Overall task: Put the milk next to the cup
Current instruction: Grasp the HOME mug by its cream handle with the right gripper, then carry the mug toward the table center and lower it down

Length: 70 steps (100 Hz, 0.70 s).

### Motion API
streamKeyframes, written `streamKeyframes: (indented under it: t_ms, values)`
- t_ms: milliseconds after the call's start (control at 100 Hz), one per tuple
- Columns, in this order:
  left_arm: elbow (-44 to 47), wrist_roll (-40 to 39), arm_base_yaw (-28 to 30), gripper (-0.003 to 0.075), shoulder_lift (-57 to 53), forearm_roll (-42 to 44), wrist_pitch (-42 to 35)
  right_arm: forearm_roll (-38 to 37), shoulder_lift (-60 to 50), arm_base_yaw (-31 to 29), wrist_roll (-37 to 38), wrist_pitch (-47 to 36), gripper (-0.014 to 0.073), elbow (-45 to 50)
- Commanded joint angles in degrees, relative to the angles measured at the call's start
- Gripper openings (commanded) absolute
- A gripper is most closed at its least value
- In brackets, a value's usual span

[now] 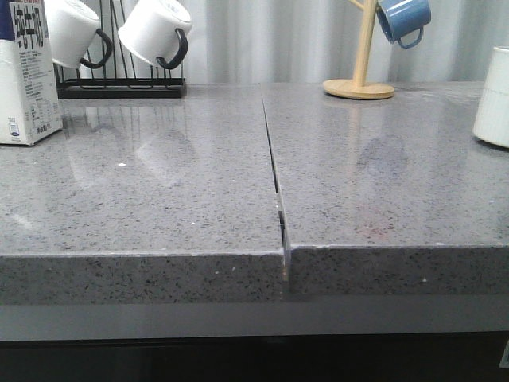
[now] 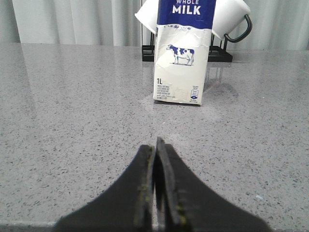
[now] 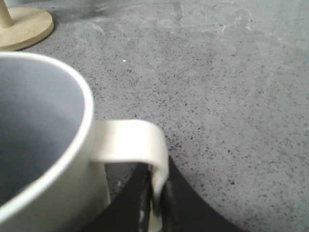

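Observation:
I should set the cup down with my right gripper on the counter's seam [image 1: 272, 149], well nearer than the mug tree and about level with the milk carton.
The milk [image 1: 24, 76] is a white carton with a blue top, upright at the far left of the counter. In the left wrist view the milk [image 2: 182, 53] stands well ahead of my left gripper [image 2: 155, 145], which is shut and holds nothing. The cup [image 1: 495, 99] is a ribbed white mug, cut off by the right edge of the front view. In the right wrist view the cup [image 3: 43, 145] fills the near side, and my right gripper [image 3: 157, 174] is shut on its white handle [image 3: 130, 140]. Neither gripper shows in the front view.
A black wire rack [image 1: 119, 83] with two white, black-handled mugs [image 1: 155, 32] stands at the back left, right behind the milk. A wooden mug tree [image 1: 359, 83] holding a blue mug [image 1: 403, 20] stands at the back right. A seam [image 1: 274, 175] splits the grey counter.

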Motion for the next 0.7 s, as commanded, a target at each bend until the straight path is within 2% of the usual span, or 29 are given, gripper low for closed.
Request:
streamKeyframes:
  t_ms: [0, 160, 340, 690]
  values:
    - [2.3, -0.1, 0.1, -0.0020, -1.9, -0.4, -4.6, -0.4, -3.6, 1.2, -0.4, -4.6, -0.0067, -1.7]
    - [2.3, -0.1, 0.1, -0.0021, -1.9, -0.4, -4.6, -0.3, -7.3, 6.3, -0.4, -4.4, -0.0067, -1.7]
    - [2.3, -0.1, 0.1, -0.0021, -1.9, -0.4, -4.6, 3.4, -8.6, 15.6, -0.4, -3.5, -0.0067, -3.2]
    - [2.3, -0.1, 0.1, -0.0021, -1.9, -0.4, -4.6, 6.2, -2.5, 29.5, -0.5, -3.4, -0.0067, -9.3]
